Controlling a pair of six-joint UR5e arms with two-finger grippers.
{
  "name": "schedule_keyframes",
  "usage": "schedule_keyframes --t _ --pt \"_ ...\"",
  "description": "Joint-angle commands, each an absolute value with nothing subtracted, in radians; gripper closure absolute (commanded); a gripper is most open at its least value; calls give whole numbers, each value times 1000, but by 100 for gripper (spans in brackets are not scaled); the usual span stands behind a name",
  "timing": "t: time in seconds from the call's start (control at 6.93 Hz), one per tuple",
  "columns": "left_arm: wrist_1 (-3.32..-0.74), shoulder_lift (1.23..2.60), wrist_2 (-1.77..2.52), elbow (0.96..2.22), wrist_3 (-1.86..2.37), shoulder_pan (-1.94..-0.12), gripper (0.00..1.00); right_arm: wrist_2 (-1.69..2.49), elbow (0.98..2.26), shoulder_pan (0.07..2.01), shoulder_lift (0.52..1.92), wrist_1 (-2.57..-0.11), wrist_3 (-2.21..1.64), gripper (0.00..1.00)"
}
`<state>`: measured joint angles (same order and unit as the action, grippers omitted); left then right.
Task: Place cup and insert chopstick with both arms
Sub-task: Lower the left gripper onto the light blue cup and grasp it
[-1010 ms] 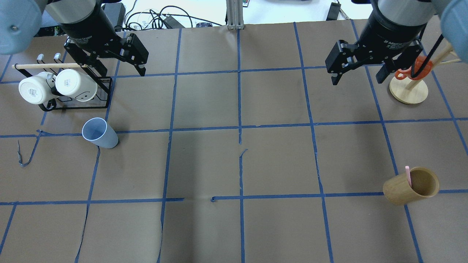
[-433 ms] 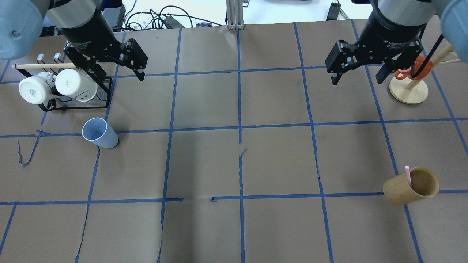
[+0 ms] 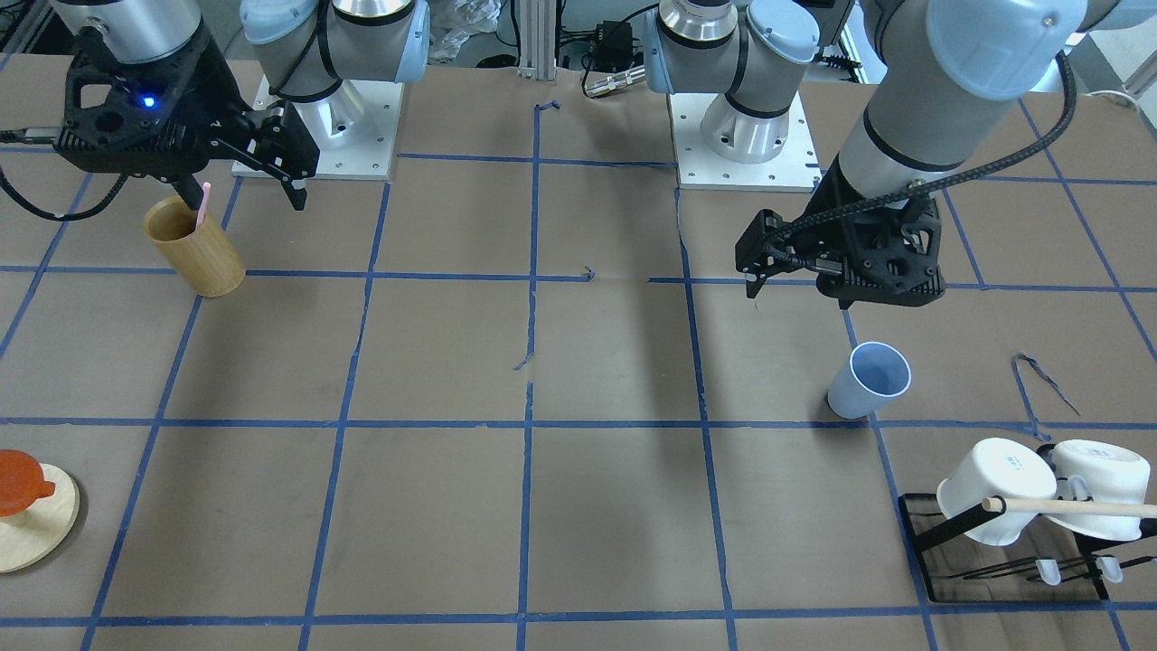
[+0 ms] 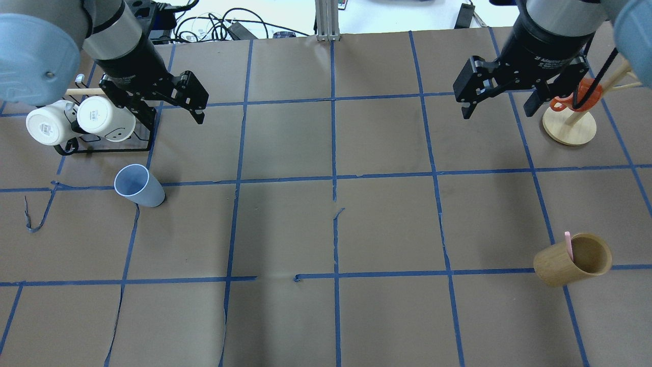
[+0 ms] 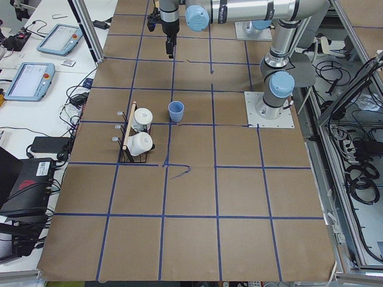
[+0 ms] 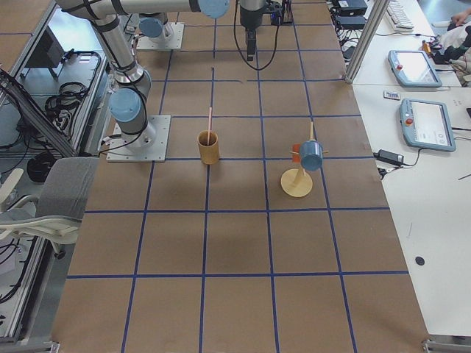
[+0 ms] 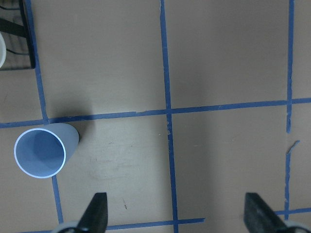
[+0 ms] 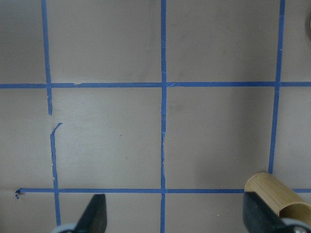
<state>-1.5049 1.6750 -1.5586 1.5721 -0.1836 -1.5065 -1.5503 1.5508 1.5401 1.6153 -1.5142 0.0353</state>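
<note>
I will close my left gripper on the pale blue cup's rim (image 3: 851, 363) (image 7: 64, 156), on the side facing the tan bamboo cylinder, with one finger inside the cup.
The pale blue cup (image 4: 137, 186) stands upright on the table at the left, but at the right in the front view (image 3: 870, 380), and it also shows in the left wrist view (image 7: 43, 151). The pink chopstick (image 4: 567, 244) stands inside the tan bamboo cylinder (image 4: 573, 260) at the near right, and its tip shows in the front view (image 3: 204, 199). My left gripper (image 4: 168, 109) is open and empty, in the air beyond the cup and slightly to its right. My right gripper (image 4: 498, 111) is open and empty, high over the far right, well away from the cylinder.
A black rack (image 4: 109, 149) with two white mugs (image 4: 104, 118) and a tan rod stands just behind the blue cup, close to my left gripper. A round wooden stand (image 4: 569, 127) with an orange mug is beside my right gripper. Cables lie beyond the far edge.
My left gripper has moved slightly lower, staying open. My right arm, the cup and the chopstick have not moved.
</note>
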Motion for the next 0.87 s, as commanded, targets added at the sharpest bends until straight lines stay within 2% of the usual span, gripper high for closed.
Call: schedule_keyframes --t 0.0,0.29,0.43,0.58,0.72 --pt "-1470 1709 -1668 1673 -293 -1380 0 -1551 1551 1540 1614 -1514 37 0" --pt "-1363 1742 -1672 1806 -350 -1342 3 -1551 1551 1539 1614 -1514 37 0" --pt "-1169 1765 -1674 1895 -362 -1342 3 -1549 1551 1540 1615 -1514 37 0" --pt "-1079 1791 -1675 1911 -370 -1342 3 -1551 1551 1540 1615 -1514 37 0" --pt "-1072 1810 -1683 1892 -402 -1342 10 -1551 1552 1540 1614 -1513 37 0"
